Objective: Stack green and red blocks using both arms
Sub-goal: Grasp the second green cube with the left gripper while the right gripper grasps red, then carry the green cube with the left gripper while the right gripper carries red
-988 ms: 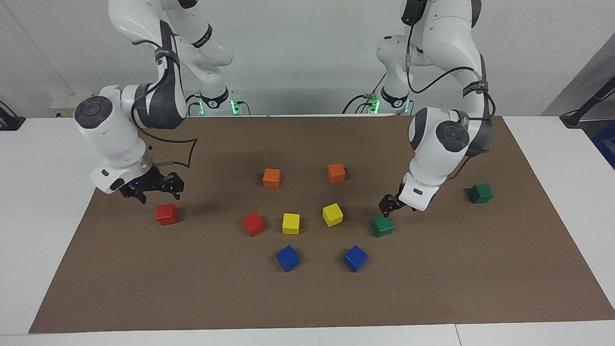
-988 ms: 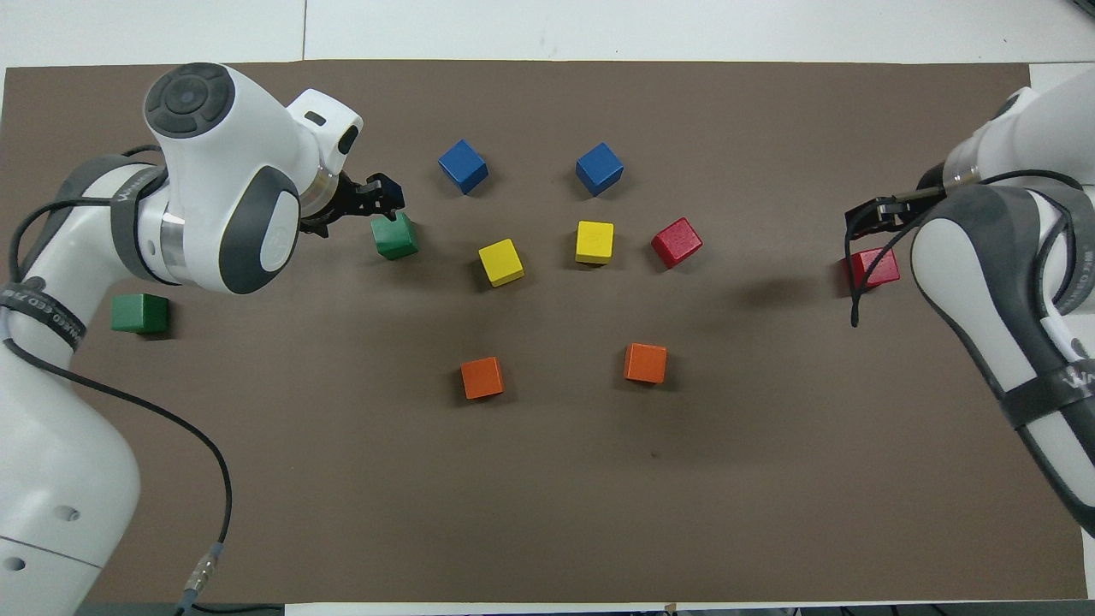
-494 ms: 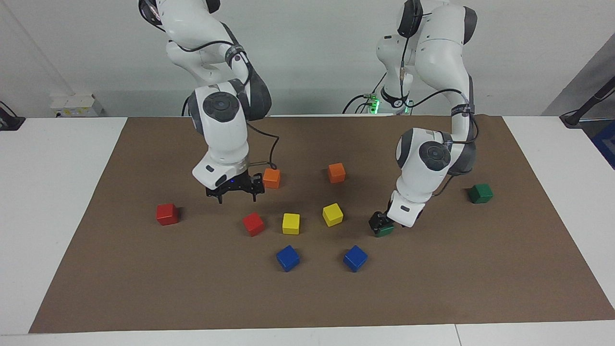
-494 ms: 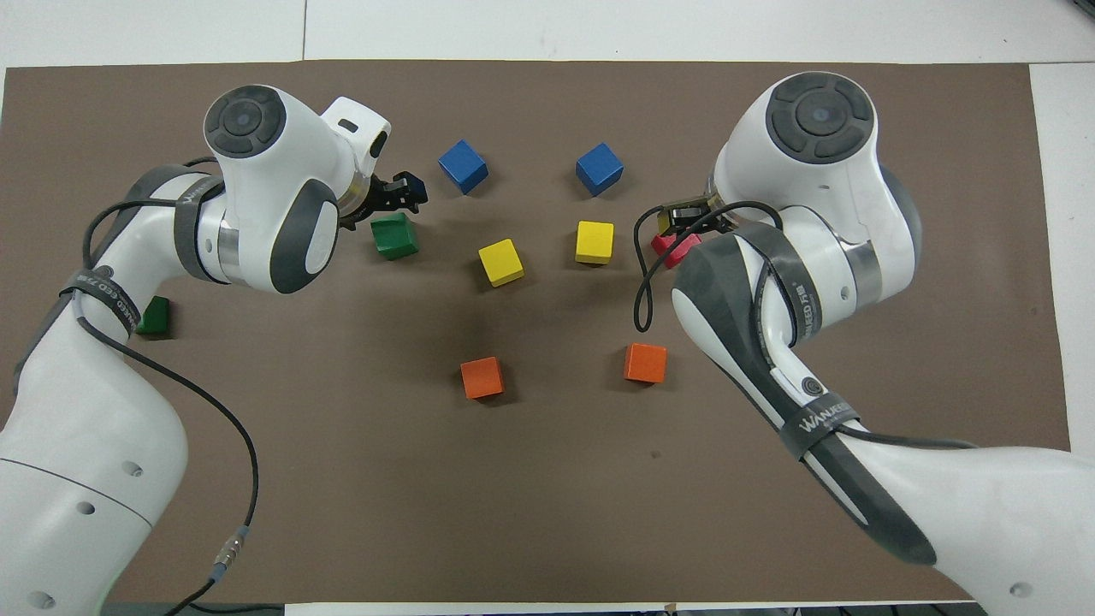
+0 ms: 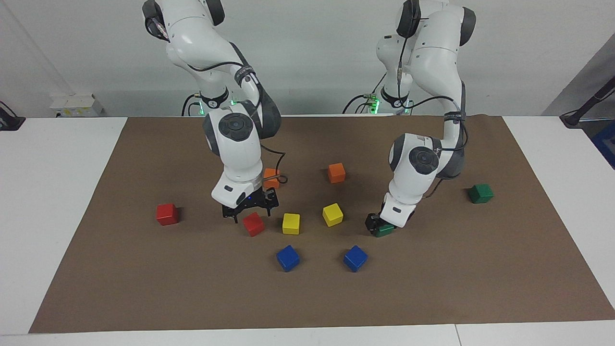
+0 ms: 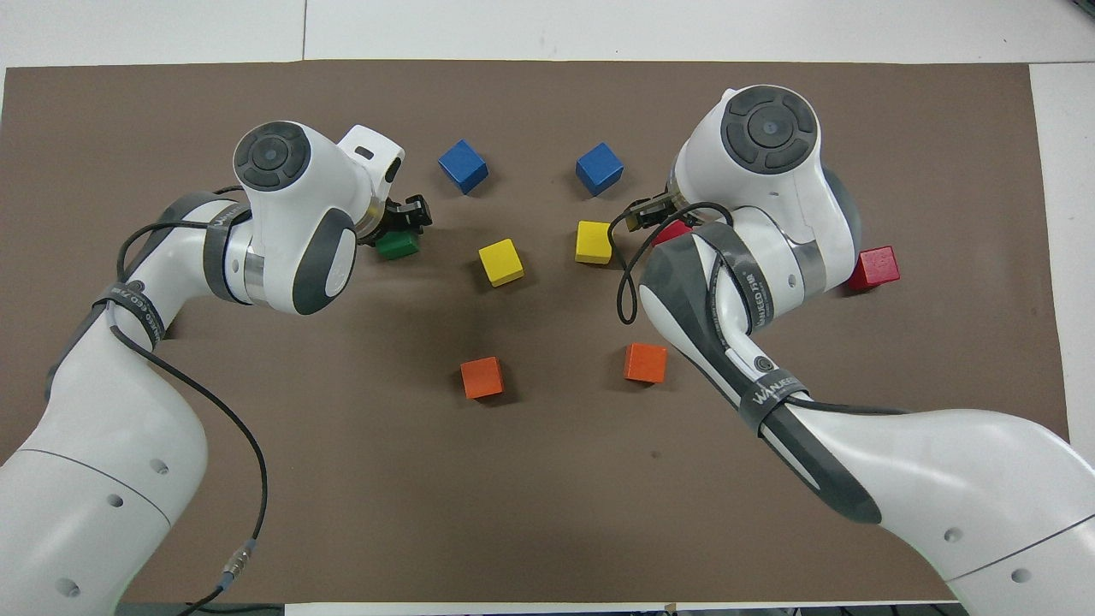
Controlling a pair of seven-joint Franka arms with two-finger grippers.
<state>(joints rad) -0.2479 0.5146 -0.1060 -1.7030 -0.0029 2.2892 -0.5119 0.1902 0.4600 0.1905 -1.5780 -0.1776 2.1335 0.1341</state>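
Observation:
My right gripper needs to close on the red block (image 6: 672, 232) beside the yellow cube, because it will go onto the other red block.
One red block (image 5: 253, 224) lies on the brown mat beside a yellow cube. My right gripper (image 5: 250, 211) is open and hangs just over this red block, which is partly hidden by the arm in the overhead view (image 6: 672, 231). The other red block (image 5: 166, 214) lies toward the right arm's end (image 6: 873, 267). My left gripper (image 5: 376, 224) is down at a green block (image 5: 384, 231), which rests on the mat (image 6: 398, 246). The other green block (image 5: 480, 193) lies toward the left arm's end and is hidden by the arm in the overhead view.
Two yellow cubes (image 5: 290, 223) (image 5: 332, 214) lie between the two grippers. Two blue cubes (image 5: 288, 258) (image 5: 355, 258) lie farther from the robots. Two orange cubes (image 5: 272, 178) (image 5: 336, 172) lie nearer to them. The brown mat (image 5: 432, 288) covers the table.
My right gripper swung from the outer red block across to the inner red block and came down over it. My left gripper lowered onto the green block.

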